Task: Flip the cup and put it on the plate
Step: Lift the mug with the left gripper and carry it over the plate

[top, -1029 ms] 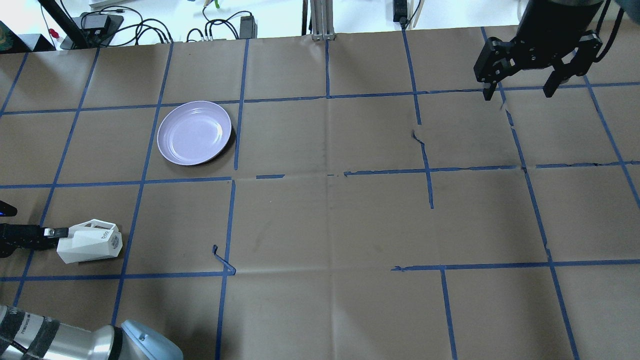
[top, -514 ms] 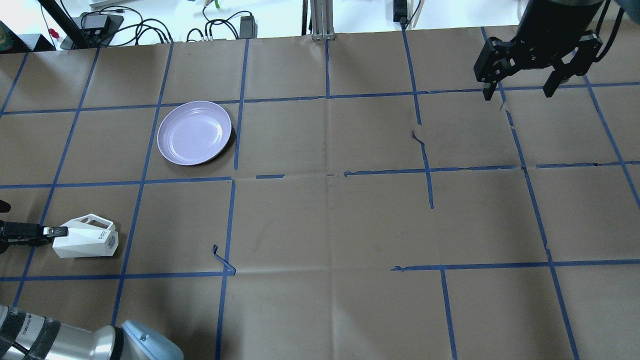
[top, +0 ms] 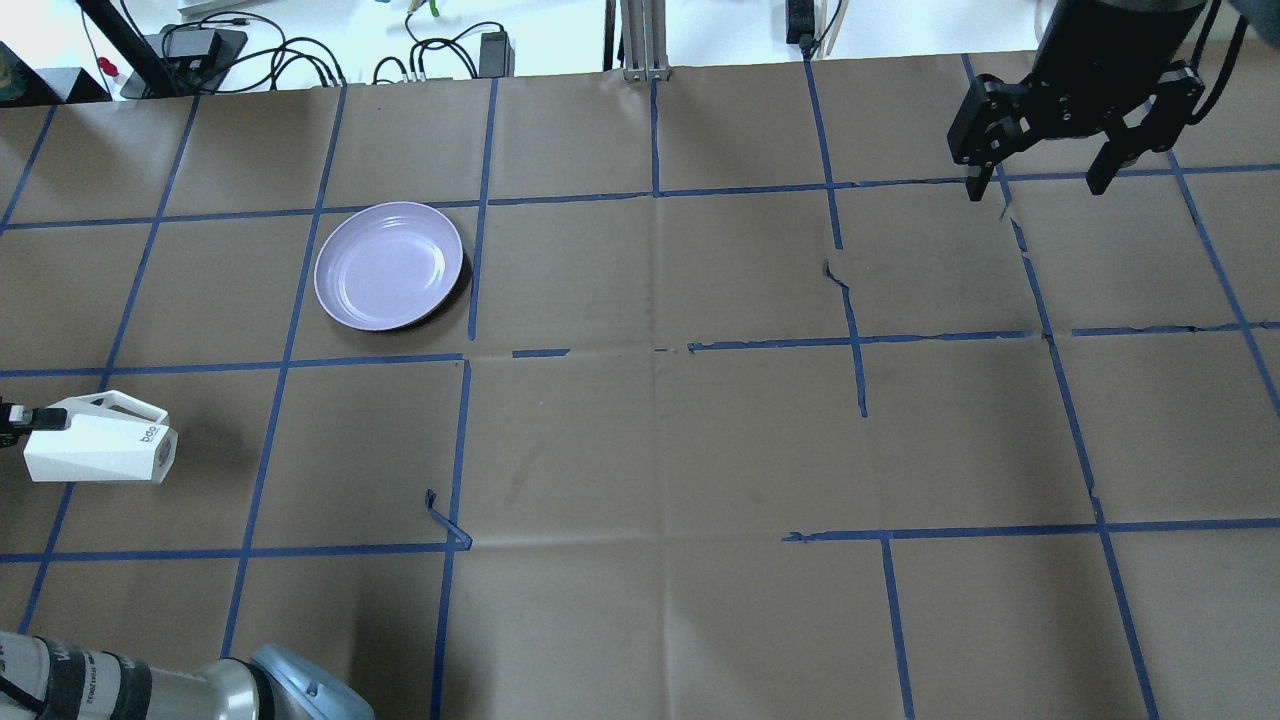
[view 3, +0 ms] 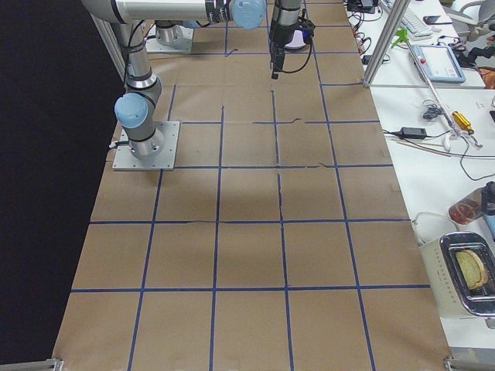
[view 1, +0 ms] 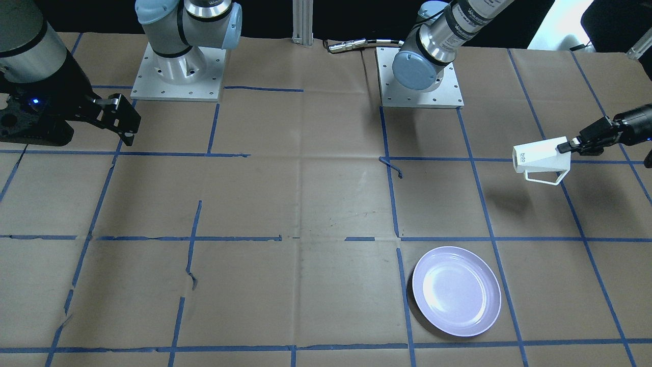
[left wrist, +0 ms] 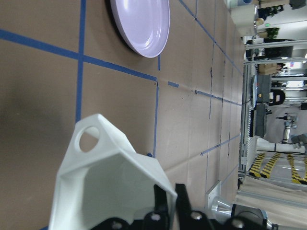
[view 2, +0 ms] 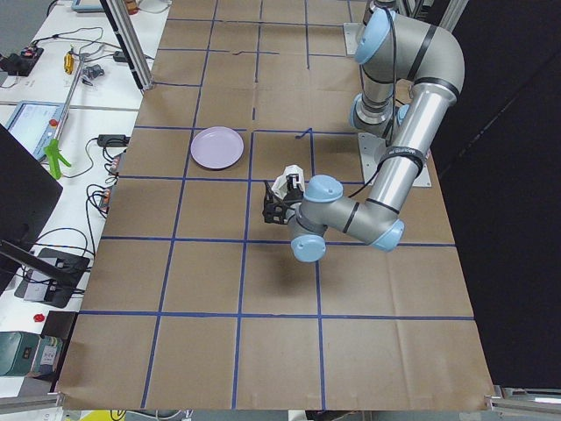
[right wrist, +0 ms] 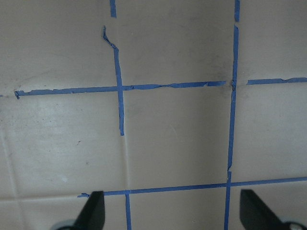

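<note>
My left gripper is holding the white faceted cup above the bare tabletop, away from the plate. It will let go of the cup on the middle of the lavender plate (view 1: 458, 288) (left wrist: 142, 11).
The white faceted cup (top: 100, 452) hangs on its side above the table at the left edge, base with dark print toward the middle, handle on the far side. My left gripper (top: 12, 415) is shut on its rim; this also shows in the front view (view 1: 566, 147) and the left wrist view (left wrist: 168, 203), where the cup (left wrist: 108, 184) opens toward the camera. The lavender plate (top: 389, 265) lies bare, further out on the table, apart from the cup; it also shows in the front view (view 1: 456, 290). My right gripper (top: 1037, 187) is open and empty at the far right.
The table is covered in brown paper (top: 660, 450) with a blue tape grid. Both arm bases (view 1: 175, 71) stand on the robot's side. Cables and power bricks (top: 200, 45) lie beyond the far edge.
My left gripper has lifted the cup higher above the table, almost straight up. The right arm and the plate have not moved.
</note>
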